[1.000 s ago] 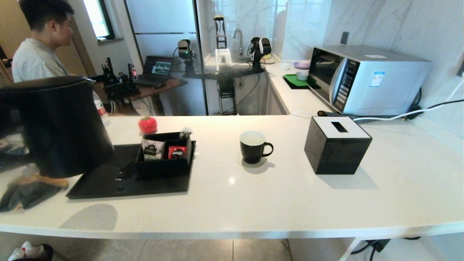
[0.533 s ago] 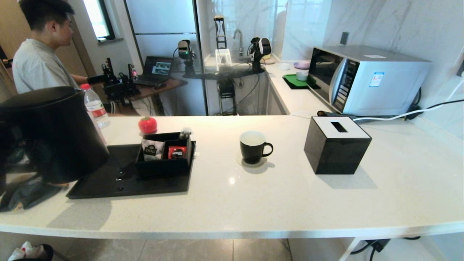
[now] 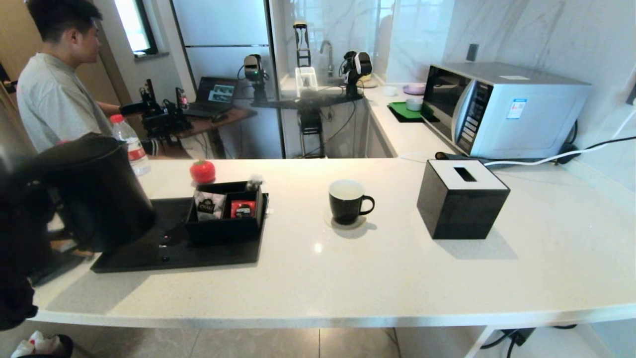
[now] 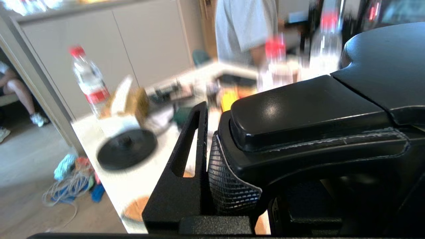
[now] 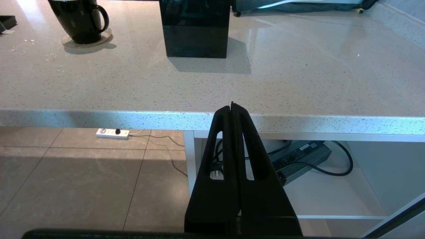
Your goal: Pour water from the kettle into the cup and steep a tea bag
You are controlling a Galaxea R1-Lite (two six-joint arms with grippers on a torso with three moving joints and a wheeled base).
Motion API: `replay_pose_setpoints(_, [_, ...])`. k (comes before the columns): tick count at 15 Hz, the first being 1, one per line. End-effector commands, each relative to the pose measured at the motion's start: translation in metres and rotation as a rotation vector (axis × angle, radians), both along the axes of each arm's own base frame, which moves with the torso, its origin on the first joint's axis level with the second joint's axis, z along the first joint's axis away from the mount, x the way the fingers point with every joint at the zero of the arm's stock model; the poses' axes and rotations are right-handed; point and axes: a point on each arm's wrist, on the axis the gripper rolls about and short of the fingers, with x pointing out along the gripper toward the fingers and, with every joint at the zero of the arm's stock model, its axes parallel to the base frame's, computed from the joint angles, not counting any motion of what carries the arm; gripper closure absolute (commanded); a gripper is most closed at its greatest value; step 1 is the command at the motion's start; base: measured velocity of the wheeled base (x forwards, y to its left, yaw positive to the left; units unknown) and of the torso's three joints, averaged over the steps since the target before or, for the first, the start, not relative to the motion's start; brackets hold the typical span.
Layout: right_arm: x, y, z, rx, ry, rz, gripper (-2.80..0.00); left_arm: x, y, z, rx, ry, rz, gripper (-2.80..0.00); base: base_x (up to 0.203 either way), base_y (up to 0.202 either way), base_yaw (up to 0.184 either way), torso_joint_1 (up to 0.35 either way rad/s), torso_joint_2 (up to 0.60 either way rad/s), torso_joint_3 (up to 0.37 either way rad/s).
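Note:
My left gripper will put the black kettle down on the black tray [image 3: 154, 237] close beside the organiser box.
The big black kettle [image 3: 94, 194] hangs at the counter's left end, over the left edge of the black tray [image 3: 174, 248]. My left gripper [image 4: 252, 186] is shut on its loop handle [image 4: 308, 113]; one finger [image 4: 186, 166] shows beside the handle and the other is hidden. The black cup [image 3: 348, 201], white inside, stands on a coaster mid-counter, also in the right wrist view [image 5: 81, 20]. A tiny pale tea bag [image 3: 255, 182] sits at the back right corner of the black organiser box [image 3: 226, 223]. My right gripper [image 5: 232, 108] is shut and empty, low in front of the counter edge.
The organiser holds a white CHALI sachet [image 3: 208, 205] and a red sachet [image 3: 242, 209]. A black tissue box [image 3: 462, 199] stands right of the cup, with a microwave [image 3: 497, 109] behind. A red tomato-shaped object [image 3: 202, 171] and water bottle [image 3: 126, 144] are at the back left. The round kettle base [image 4: 126, 149] lies on the counter.
The kettle has come down and moved further from the head camera, over the tray's left end. My left arm now shows at the far left. The right arm has not moved.

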Motion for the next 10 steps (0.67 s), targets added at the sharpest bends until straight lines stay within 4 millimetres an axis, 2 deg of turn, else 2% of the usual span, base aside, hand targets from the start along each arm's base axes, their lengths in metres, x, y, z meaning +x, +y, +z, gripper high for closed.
replay_pose_setpoints(1, [0.0, 0.0, 0.0, -0.002, 0.001, 0.0, 0.0, 0.015, 0.005, -0.026, -0.016, 0.054, -0.014, 0.0, 0.0, 0.0, 0.0, 0.0, 0.0, 0.0])
replay_pose_setpoints(6, [0.0, 0.0, 0.0, 0.0, 0.001, 0.0, 0.0, 0.044, 0.012, -0.039, -0.01, 0.058, -0.043, 0.0, 0.0, 0.0, 0.0, 0.0, 0.0, 0.0])
replay_pose_setpoints(10, [0.0, 0.0, 0.0, -0.001, 0.001, 0.0, 0.0, 0.063, 0.008, -0.05, -0.008, 0.065, -0.072, 0.0, 0.0, 0.0, 0.0, 0.0, 0.0, 0.0])
